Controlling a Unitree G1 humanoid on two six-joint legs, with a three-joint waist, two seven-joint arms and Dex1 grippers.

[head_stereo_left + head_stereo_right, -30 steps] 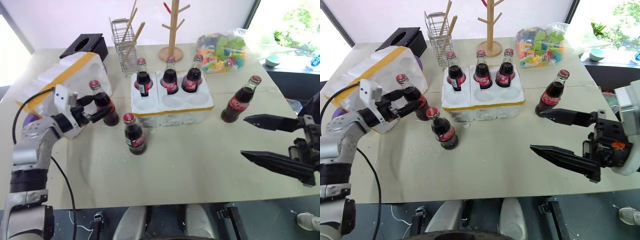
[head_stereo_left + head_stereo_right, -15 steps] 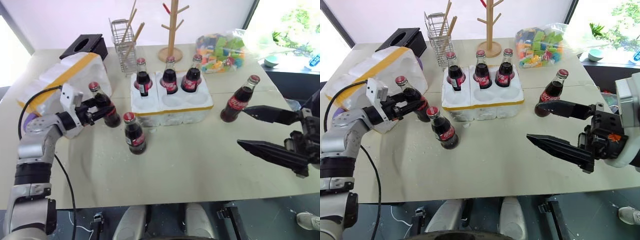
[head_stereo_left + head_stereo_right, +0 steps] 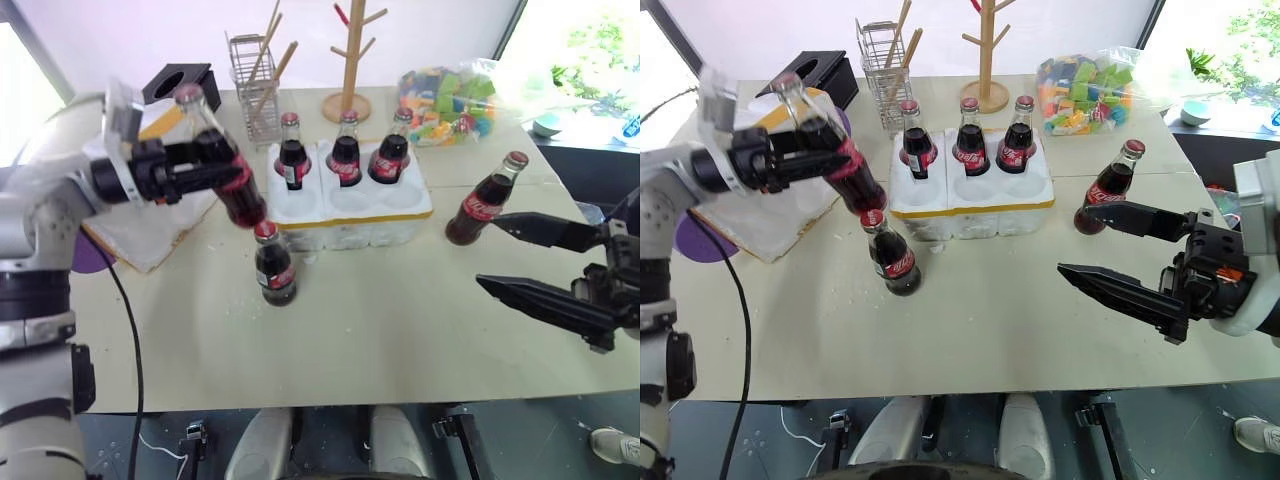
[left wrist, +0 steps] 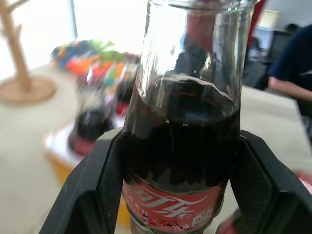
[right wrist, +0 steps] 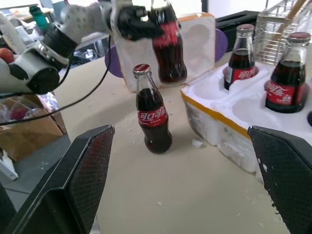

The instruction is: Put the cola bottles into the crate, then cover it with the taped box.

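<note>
Next, my left gripper releases the cola bottle in the middle hole of the crate's front row [image 3: 351, 203].
My left gripper [image 3: 222, 166] is shut on a cola bottle [image 3: 236, 186] and holds it tilted in the air, left of the crate [image 3: 350, 219]. In the left wrist view both black fingers [image 4: 95, 185] clamp this bottle [image 4: 180, 146], its label showing between them. Three cola bottles [image 3: 345, 160] stand in the crate's back row; its front wells are bare. One bottle [image 3: 272, 268] stands on the table under the held one, and another [image 3: 484, 200] stands right of the crate. The taped box [image 3: 765, 210] lies at the left behind my arm. My right gripper [image 3: 487, 250] is open, near that right bottle.
Along the back stand a black box [image 3: 180, 84], a wire rack with sticks [image 3: 250, 85], a wooden mug tree [image 3: 346, 60] and a bag of coloured blocks [image 3: 445, 95]. A purple disc [image 3: 88, 257] lies under the taped box. A person's arm [image 4: 292, 73] shows beyond the table.
My left gripper closed on the bottle beside the taped box and lifted it up and to the right, tilting it. The right gripper stayed where it was, still open.
</note>
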